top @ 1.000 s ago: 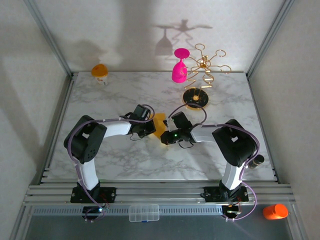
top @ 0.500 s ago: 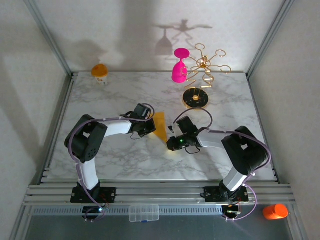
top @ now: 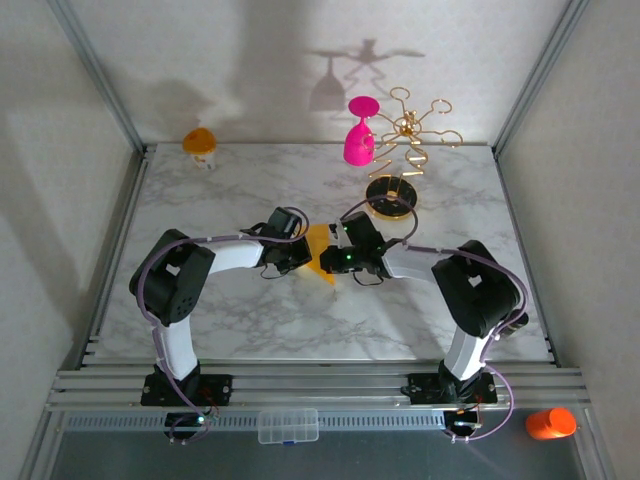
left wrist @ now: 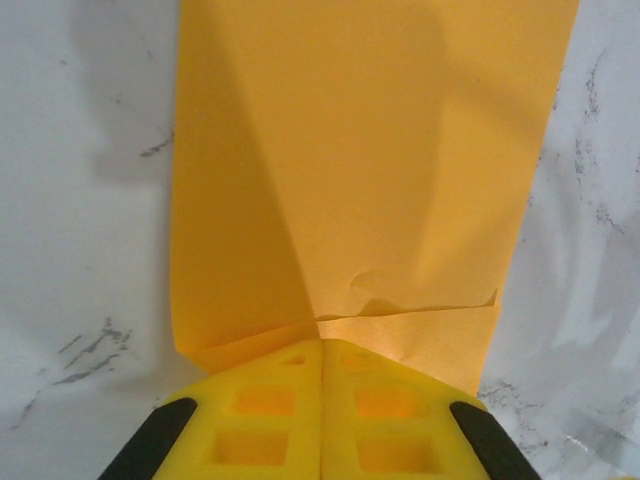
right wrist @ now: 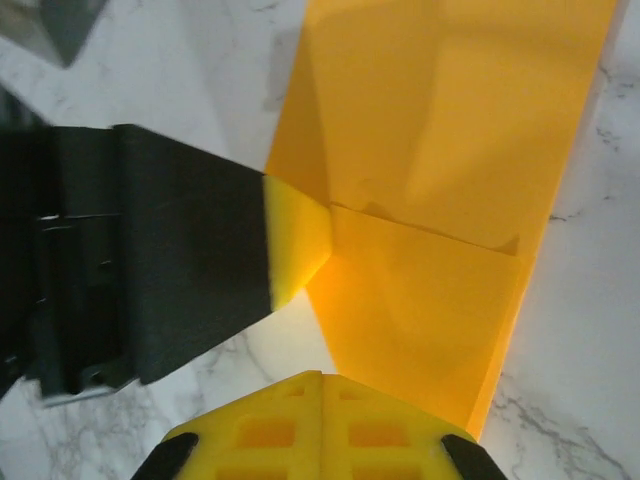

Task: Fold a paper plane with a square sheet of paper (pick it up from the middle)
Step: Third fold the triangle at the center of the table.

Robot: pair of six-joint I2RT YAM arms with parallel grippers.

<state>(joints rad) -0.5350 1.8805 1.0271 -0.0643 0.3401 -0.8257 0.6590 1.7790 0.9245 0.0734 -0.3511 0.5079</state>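
Note:
My left gripper's shut fingers have only a low crease rising at them, so that left gripper should open, back away and pinch the sheet's middle point(left wrist: 319, 312) into a taller fold.
The yellow-orange sheet of paper point(top: 319, 244) lies partly folded on the marble table between my two grippers. In the left wrist view the paper point(left wrist: 370, 150) shows a diagonal crease and a folded flap, and my left gripper point(left wrist: 322, 343) is shut with its tips on the near edge. In the right wrist view my right gripper point(right wrist: 322, 376) is shut at the near corner of the paper point(right wrist: 440, 180), and the left gripper's yellow fingertip point(right wrist: 295, 240) touches the flap's corner from the left. From above, the left gripper point(top: 300, 256) and the right gripper point(top: 332, 264) nearly meet.
A gold rack on a round black base point(top: 390, 196) stands just behind the right arm, with a pink goblet point(top: 359, 140) hanging on it. An orange-topped white cup point(top: 200, 145) sits at the far left corner. A clear box point(top: 288, 425) and an orange object point(top: 550, 423) lie off the table's front.
The right gripper pulled back toward the near right, then returned to the paper's right side. The left arm stayed in place on the paper.

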